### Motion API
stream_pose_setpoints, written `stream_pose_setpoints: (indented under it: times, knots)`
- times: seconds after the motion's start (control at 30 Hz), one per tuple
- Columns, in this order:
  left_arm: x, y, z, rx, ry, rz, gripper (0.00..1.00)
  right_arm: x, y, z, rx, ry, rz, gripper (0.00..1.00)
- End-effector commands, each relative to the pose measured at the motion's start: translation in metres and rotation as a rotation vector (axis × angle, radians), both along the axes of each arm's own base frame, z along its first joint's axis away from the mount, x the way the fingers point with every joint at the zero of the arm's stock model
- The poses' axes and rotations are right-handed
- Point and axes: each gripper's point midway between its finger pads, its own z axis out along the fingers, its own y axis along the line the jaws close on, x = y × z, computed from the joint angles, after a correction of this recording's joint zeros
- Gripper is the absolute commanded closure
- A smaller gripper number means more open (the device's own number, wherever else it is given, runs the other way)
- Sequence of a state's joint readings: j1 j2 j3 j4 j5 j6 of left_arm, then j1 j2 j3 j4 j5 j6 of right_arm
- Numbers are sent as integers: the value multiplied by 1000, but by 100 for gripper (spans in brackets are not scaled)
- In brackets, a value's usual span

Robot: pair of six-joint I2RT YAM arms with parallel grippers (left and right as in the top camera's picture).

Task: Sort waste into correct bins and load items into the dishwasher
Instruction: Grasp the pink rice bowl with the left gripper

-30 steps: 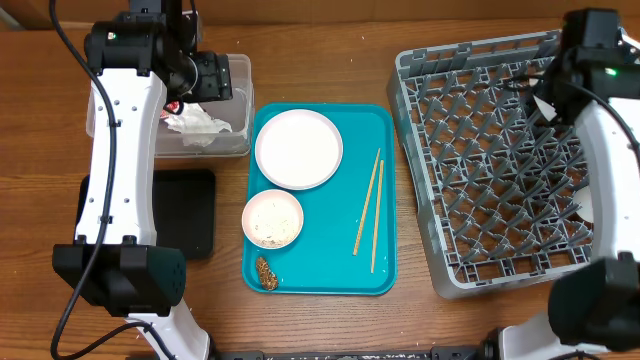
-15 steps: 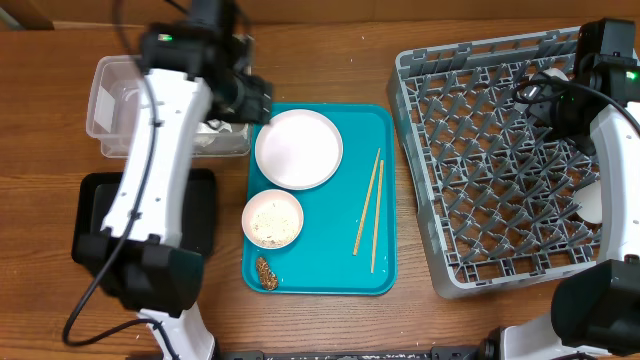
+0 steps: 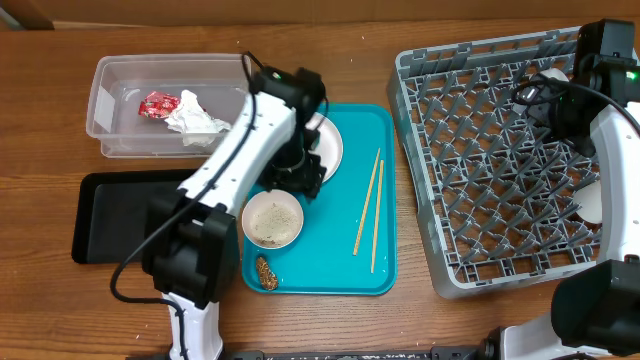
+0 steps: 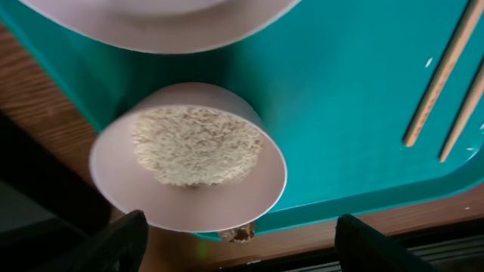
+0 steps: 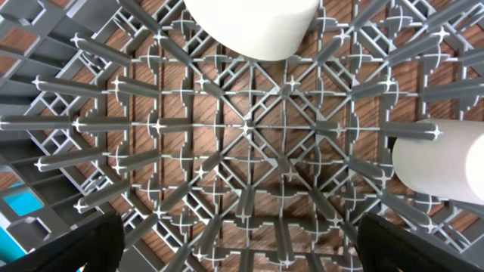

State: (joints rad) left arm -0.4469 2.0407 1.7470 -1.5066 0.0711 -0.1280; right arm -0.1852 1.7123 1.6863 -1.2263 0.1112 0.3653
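Note:
The small white bowl of rice is next for my left gripper, which should go to it and close on the bowl's rim [image 3: 301,214] [image 4: 284,180] facing the chopsticks.
My left gripper [image 3: 300,178] is open and empty over the teal tray, just above a small white bowl of rice [image 3: 273,220] [image 4: 189,155]. The white plate [image 3: 328,148] [image 4: 166,23] is partly hidden by the arm. A brown food lump [image 3: 266,272] [image 4: 238,234] lies at the tray's front edge. The chopsticks [image 3: 368,210] [image 4: 442,83] lie to the right. The red wrapper [image 3: 158,103] and the napkin [image 3: 200,122] lie in the clear tub [image 3: 110,90]. My right gripper [image 3: 560,105] is open and empty over the grey dish rack [image 3: 480,170] [image 5: 242,136], near a white cup [image 5: 253,26] and another white piece [image 5: 442,166].
The black tray [image 3: 120,215] lies at the front left, beside the teal tray [image 3: 330,270]. A white piece [image 3: 592,205] shows at the rack's right edge. My left arm stretches across the teal tray's left side.
My left arm has swung from the clear tub to above the rice bowl on the teal tray. The wrapper and napkin now show in the tub. The right arm shifted slightly right.

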Motion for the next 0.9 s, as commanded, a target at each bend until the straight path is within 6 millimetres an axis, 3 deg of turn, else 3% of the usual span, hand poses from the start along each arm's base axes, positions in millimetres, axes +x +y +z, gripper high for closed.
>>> stream_pose_setpoints:
  times: [0.0,0.23,0.53,0.7,0.87]
  knots:
    - [-16,-1,-17,17,57,-26,19,0,0,3,-2,-6,5,0]
    - [-25,-9,-45,-16,67,-33,24,-1,0,2,-1,0,5,0]
    - [-20,-21,-62,-52,20,-35,38,-3,0,1,0,7,5,0]
    - [-22,-21,-67,-45,17,-14,53,-3,0,1,0,8,5,0]
    - [-23,-21,-69,-43,18,-10,76,-3,0,1,0,8,5,0]
